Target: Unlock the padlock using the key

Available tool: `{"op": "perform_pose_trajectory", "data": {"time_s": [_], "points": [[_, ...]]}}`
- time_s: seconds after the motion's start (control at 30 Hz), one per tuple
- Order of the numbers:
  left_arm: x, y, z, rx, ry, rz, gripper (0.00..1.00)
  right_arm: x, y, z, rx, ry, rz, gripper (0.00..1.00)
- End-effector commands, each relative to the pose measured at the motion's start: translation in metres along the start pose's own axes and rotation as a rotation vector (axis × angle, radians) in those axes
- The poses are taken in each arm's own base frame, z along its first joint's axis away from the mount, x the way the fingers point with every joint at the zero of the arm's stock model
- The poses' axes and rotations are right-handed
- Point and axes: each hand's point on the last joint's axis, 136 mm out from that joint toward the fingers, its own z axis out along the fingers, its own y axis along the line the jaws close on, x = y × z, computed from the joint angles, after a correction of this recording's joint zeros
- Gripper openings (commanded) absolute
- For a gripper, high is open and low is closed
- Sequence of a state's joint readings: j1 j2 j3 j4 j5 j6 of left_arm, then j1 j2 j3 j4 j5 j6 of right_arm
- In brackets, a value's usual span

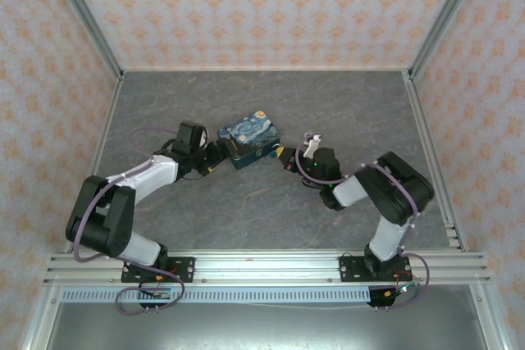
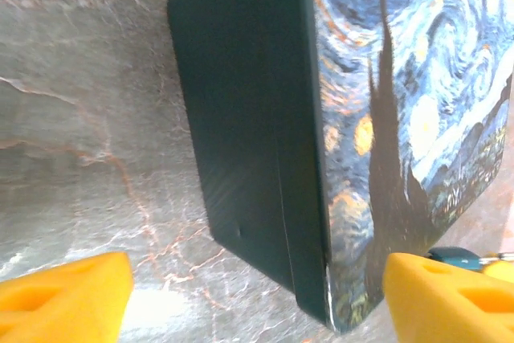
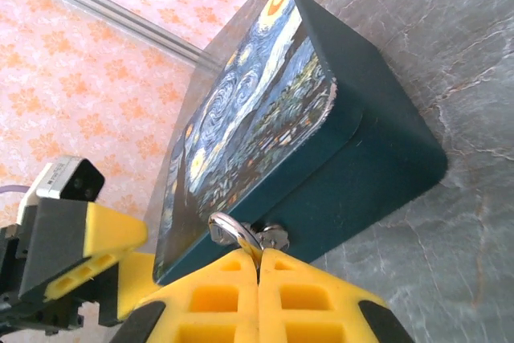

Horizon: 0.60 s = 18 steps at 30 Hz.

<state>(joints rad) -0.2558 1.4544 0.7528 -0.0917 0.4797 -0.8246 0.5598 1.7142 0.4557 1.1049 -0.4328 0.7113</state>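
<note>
I will let go of the padlock with my right gripper on the bare grey tabletop point(image 1: 303, 207) between the painted box and the metal rail.
The night-sky painted box point(image 1: 249, 138) lies mid-table between both arms. My left gripper point(image 1: 217, 155) stands open at its left end, yellow fingers point(image 2: 64, 295) spread either side of the box's near corner point(image 2: 321, 295) without touching it. My right gripper point(image 3: 259, 267) is shut at the box's front latch point(image 3: 275, 236), pinching the padlock's thin silver shackle point(image 3: 259, 251). The padlock's silver shackle point(image 3: 229, 229) loops through the latch. A small teal padlock body point(image 2: 456, 257) shows just past the box corner; in the right wrist view the fingertips hide it.
Grey marbled tabletop point(image 1: 271, 96) stretches behind and in front of the box. Patterned walls with aluminium posts point(image 1: 82, 14) close in three sides. A metal rail point(image 1: 262, 266) carrying both arm bases runs along the near edge.
</note>
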Motion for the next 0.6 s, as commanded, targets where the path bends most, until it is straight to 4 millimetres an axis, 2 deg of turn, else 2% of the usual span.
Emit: {"op": "perform_pose_trajectory", "data": {"time_s": [0.0,0.1,0.3,0.43,0.57], "points": [[-0.016,-0.009,-0.026,-0.053,-0.087,0.079,0.89,0.004,-0.001,-0.016,0.081,0.059,-0.068,0.00],[-0.027,-0.014,-0.048,-0.072,-0.164,0.137,0.94,0.011,0.007,-0.034,0.135,0.151,-0.119,0.00],[-0.044,-0.017,-0.100,-0.094,-0.367,0.260,0.94,0.014,0.019,-0.080,0.265,0.253,-0.164,0.00],[-0.049,-0.017,-0.134,-0.097,-0.485,0.294,0.94,0.025,0.013,-0.110,0.377,0.347,-0.126,0.00],[-0.051,-0.018,-0.152,-0.083,-0.551,0.301,0.94,0.046,0.007,-0.132,0.450,0.489,-0.094,0.00]]}}
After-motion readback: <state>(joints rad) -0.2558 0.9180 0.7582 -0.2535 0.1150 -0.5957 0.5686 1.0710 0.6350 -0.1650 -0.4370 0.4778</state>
